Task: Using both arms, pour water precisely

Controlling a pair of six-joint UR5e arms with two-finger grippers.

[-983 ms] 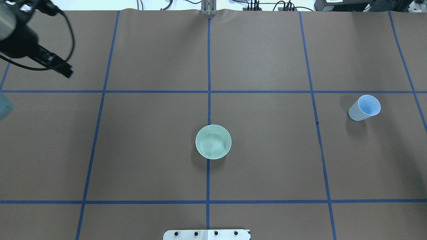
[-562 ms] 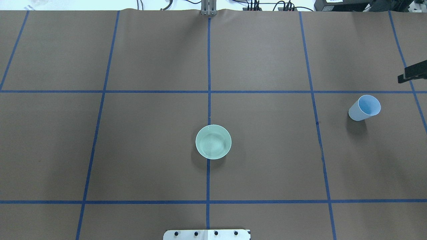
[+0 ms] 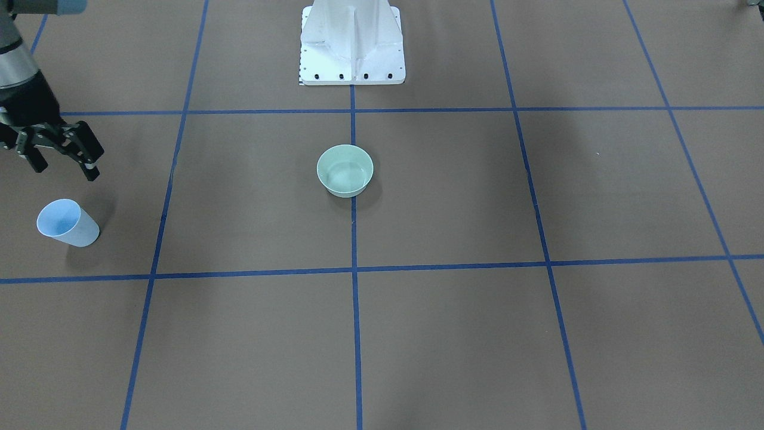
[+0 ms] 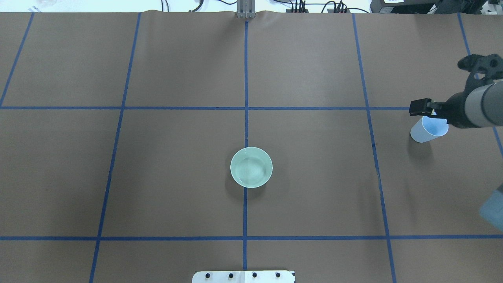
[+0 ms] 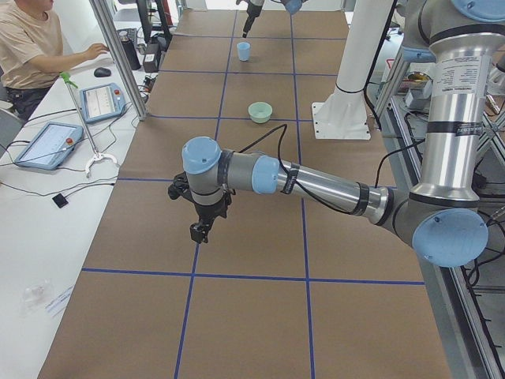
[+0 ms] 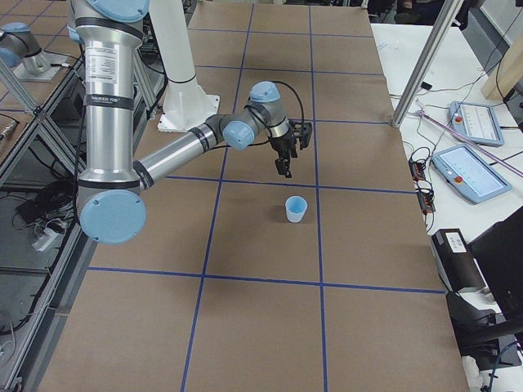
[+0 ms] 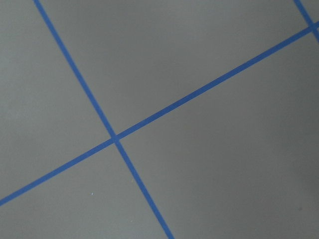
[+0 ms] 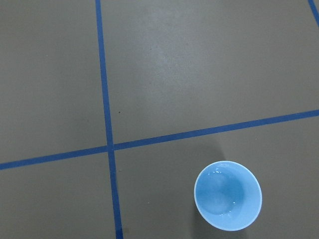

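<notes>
The light blue cup is the next thing for my right gripper to go to, and it should close around the cup's body (image 3: 82, 228) (image 8: 228, 196), below the cup's rim.
A light blue cup (image 4: 428, 129) stands upright on the right of the table and shows in the front view (image 3: 62, 224) and the right wrist view (image 8: 228, 195). A little clear water (image 8: 222, 199) glints in its bottom. A pale green bowl (image 4: 251, 167) sits at the table's middle with faint ripples inside. My right gripper (image 3: 65, 171) is open and empty. It hangs above the table just behind the cup and is not touching it (image 4: 419, 109). My left gripper (image 5: 199, 229) shows only in the left side view, over bare table, and I cannot tell its state.
The white pedestal base (image 3: 352, 54) is bolted at the robot's edge. Blue tape lines (image 4: 245, 108) grid the brown table cover. An operator (image 5: 31, 39) sits at a side bench with tablets beyond the table's far edge.
The left arm has left the overhead view at the upper left. The right arm has come in from the right edge and moved left to the blue cup. Cup and bowl have not moved.
</notes>
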